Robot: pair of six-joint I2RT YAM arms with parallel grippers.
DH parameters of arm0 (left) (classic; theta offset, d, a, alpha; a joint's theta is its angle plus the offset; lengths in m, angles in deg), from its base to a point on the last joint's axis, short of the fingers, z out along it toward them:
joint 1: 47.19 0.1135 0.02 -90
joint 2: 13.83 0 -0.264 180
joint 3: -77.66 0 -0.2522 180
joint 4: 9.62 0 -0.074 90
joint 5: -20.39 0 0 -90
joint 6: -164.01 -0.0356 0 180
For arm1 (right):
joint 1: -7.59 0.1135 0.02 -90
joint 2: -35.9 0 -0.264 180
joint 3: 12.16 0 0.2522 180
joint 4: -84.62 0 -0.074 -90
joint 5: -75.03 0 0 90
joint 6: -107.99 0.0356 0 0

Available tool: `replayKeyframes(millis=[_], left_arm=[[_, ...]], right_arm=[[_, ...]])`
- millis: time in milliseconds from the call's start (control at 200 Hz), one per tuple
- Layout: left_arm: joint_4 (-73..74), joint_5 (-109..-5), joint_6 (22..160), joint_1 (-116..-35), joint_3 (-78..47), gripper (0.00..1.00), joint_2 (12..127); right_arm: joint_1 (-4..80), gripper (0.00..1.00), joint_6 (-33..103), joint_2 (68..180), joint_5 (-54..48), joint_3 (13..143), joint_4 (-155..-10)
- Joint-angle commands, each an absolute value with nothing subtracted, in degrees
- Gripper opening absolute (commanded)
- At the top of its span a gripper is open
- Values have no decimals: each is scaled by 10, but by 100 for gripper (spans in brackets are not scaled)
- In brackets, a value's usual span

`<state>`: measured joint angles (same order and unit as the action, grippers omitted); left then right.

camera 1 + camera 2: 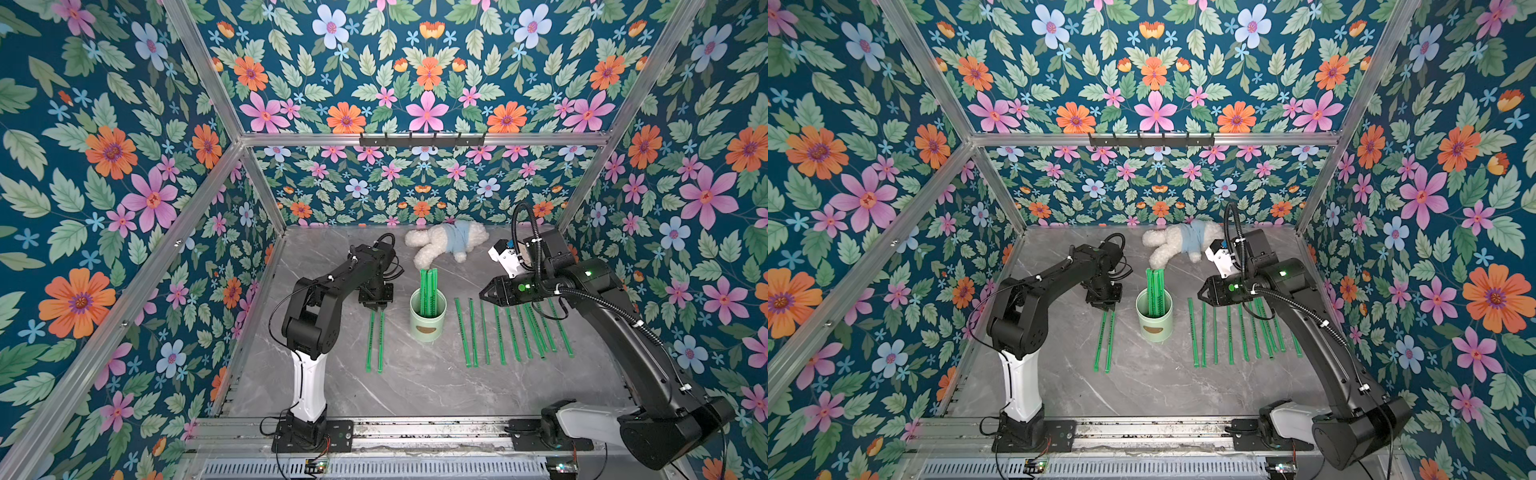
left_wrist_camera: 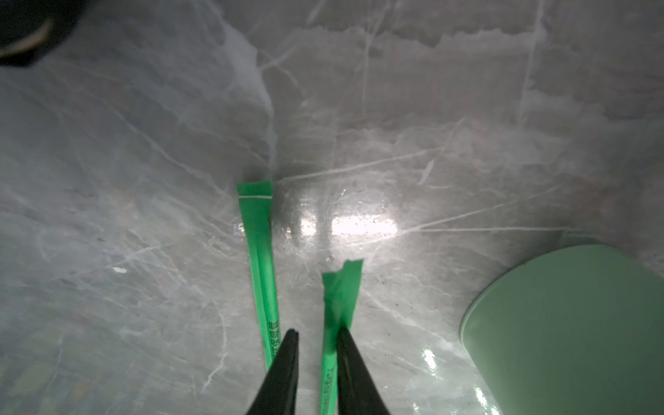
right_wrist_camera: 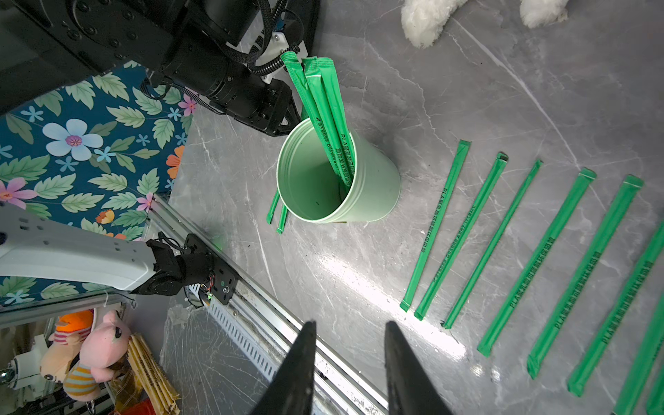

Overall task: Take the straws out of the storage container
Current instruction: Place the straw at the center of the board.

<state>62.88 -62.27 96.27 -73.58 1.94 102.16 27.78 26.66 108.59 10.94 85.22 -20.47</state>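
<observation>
My left gripper should pinch the far end of the straw (image 2: pixel 341 285) by the storage container and widen the gap, because the flat straws lie close together.
The storage container (image 1: pixel 428 318), a pale mint cup, stands mid-table with a few green straws (image 1: pixel 428 291) leaning upright in it. Two more straws (image 1: pixel 374 340) lie flat to its left. My left gripper (image 1: pixel 376 308) points down over their far ends. In the left wrist view its jaws (image 2: pixel 318 330) stand apart: one straw (image 2: pixel 341 294) lies on the table between them, against one finger, with a gap to the other finger. The second straw (image 2: pixel 258 251) lies just outside. Several straws (image 1: pixel 515 332) lie in a row right of the cup. My right gripper (image 1: pixel 482 296) hovers above that row, open and empty (image 3: pixel 350 323).
A white plush toy (image 1: pixel 446 245) in a blue shirt lies at the back of the table behind the cup. An aluminium rail (image 1: pixel 415 432) carrying both arm bases runs along the front edge. Flowered walls close in the left, right and back sides.
</observation>
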Motion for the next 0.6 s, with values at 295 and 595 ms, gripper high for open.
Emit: replayKeyframes(millis=[295, 595], left_arm=[[600, -606, 962, -734, -12, 31, 1003], [570, -568, 958, -734, -31, 39, 986]], right_arm=[[279, 34, 255, 1086, 110, 855, -202], [279, 35, 255, 1086, 118, 855, -204]])
